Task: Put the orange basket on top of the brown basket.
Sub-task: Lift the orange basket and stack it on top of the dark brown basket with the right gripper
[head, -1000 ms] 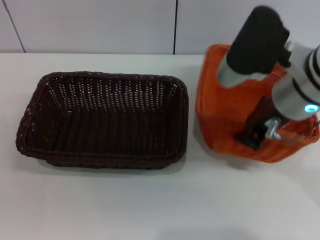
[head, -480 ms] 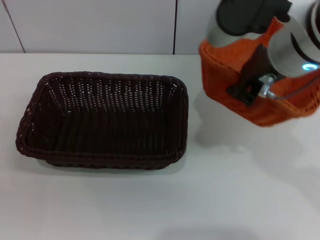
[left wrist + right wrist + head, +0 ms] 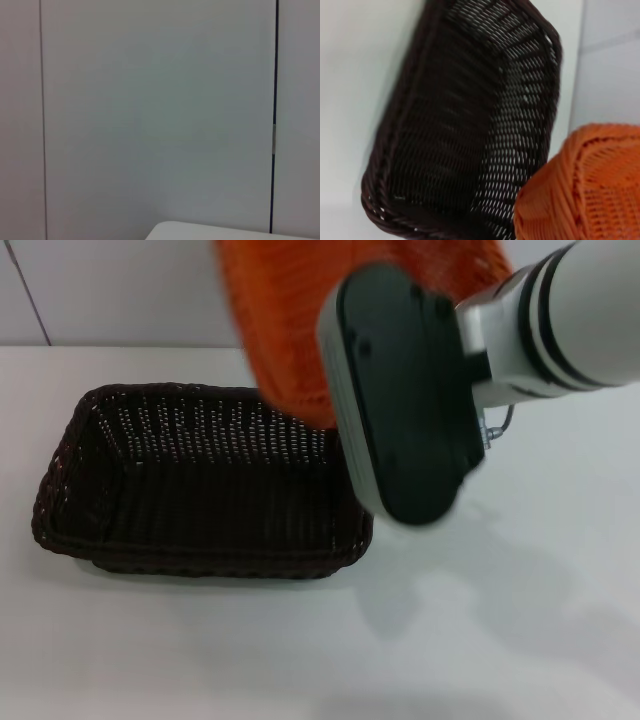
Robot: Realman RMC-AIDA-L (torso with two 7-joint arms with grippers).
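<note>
Next, my right gripper lets go of the orange basket so that it nests into the open hollow of the brown basket (image 3: 233,457) (image 3: 462,125).
The orange basket (image 3: 290,320) hangs in the air, tilted, above the far right corner of the brown basket (image 3: 200,480). My right arm (image 3: 400,390) carries it; the black forearm link hides the gripper and the gripped rim in the head view. The brown basket sits flat and empty on the white table (image 3: 500,620), left of centre. The right wrist view looks down into the brown basket (image 3: 470,115), with a corner of the orange basket (image 3: 590,190) close to the camera. My left gripper is out of view; its wrist view shows only wall and a table corner.
A grey panelled wall (image 3: 150,290) runs along the table's far edge. The left wrist view shows the same wall (image 3: 150,100) and a table corner (image 3: 210,232). Bare white table lies to the right of and in front of the brown basket.
My right arm has lifted the orange basket off the table at the right and swung it up and left, to above the brown basket's far right corner. The brown basket has not moved.
</note>
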